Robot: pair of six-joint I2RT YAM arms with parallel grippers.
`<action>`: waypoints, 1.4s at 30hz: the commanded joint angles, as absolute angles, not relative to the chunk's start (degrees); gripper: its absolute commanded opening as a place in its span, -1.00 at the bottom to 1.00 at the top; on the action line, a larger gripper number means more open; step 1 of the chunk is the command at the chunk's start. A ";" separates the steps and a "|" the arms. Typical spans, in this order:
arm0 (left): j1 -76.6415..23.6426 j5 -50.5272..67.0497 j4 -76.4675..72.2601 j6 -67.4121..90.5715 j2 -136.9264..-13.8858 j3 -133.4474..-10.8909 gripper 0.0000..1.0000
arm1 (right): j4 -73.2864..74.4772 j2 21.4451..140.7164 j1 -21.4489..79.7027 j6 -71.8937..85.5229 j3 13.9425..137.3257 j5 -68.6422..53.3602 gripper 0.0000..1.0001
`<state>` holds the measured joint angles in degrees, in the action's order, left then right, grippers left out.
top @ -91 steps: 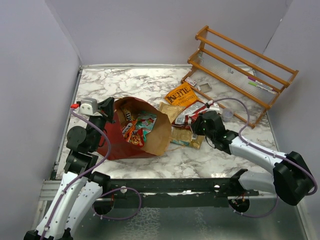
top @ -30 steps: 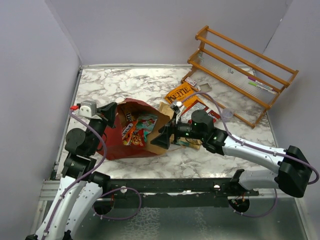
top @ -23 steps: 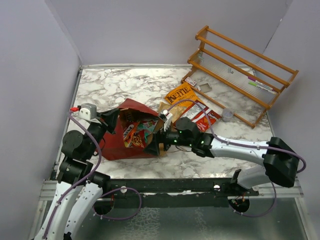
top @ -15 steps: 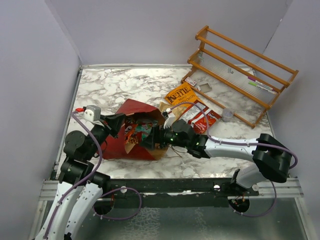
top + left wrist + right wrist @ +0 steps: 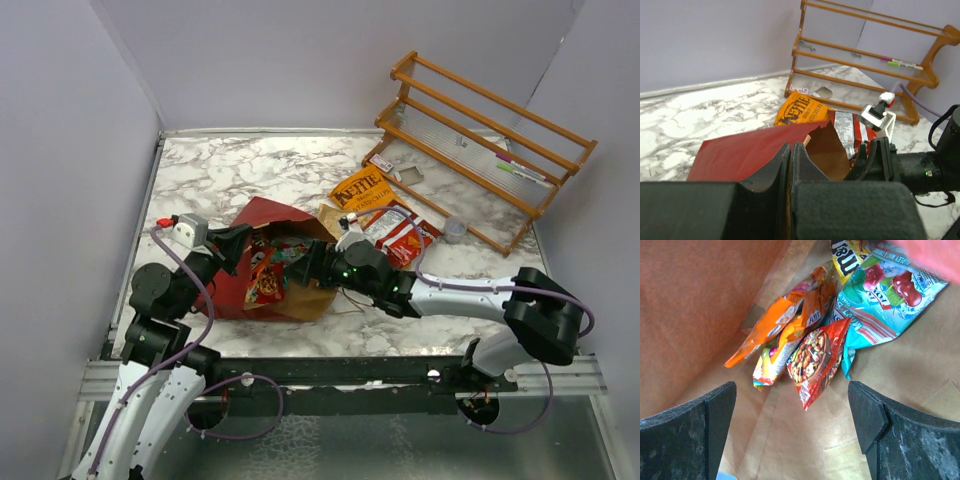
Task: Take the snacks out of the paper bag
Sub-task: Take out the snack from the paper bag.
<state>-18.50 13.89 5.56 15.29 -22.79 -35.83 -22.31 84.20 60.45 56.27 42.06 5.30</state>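
The orange packet lies beside the red packet in the paper bag. Next, my right gripper closes on the near end of the orange packet (image 5: 259,268) (image 5: 751,350).
The paper bag (image 5: 235,290) lies on its side, dark red outside (image 5: 740,152), brown inside (image 5: 805,450), with its mouth facing right. My left gripper (image 5: 240,243) (image 5: 791,150) is shut on the bag's upper edge and holds the mouth up. My right gripper (image 5: 305,265) (image 5: 792,395) is open and reaches into the mouth, with nothing between its fingers. Just ahead of it lie snacks: a red packet (image 5: 815,360), an orange one (image 5: 772,322), a teal one (image 5: 880,300) and a yellow one (image 5: 846,252). Outside the bag lie the orange Kettle bag (image 5: 362,187) (image 5: 802,110) and a red chip bag (image 5: 403,232).
A wooden slatted rack (image 5: 490,135) (image 5: 865,60) stands at the back right with pens on it. A small grey cup (image 5: 455,229) sits beside the rack. A tan packet (image 5: 330,215) lies by the bag's mouth. Pale walls close in the marble table (image 5: 250,170).
My right gripper has swung left from the snack pile and gone into the bag's mouth. My left gripper has lowered the bag's upper edge and shifted slightly right, staying shut.
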 commanded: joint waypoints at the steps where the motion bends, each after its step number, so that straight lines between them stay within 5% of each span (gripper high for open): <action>1: -18.48 12.08 1.25 12.33 -21.86 -34.04 -1.00 | -21.10 87.74 60.99 61.09 45.45 8.66 0.86; 16: -19.78 15.49 1.54 10.81 -23.00 -34.09 -1.00 | -8.20 107.12 69.68 73.21 68.26 27.39 0.82; 28: -20.04 12.06 3.42 10.12 -24.09 -34.79 -1.00 | -2.52 105.31 69.72 72.35 68.97 32.56 -0.91; 42: -20.02 5.86 5.48 9.07 -25.82 -35.55 -1.00 | -8.02 92.39 69.62 67.98 58.99 38.14 -0.97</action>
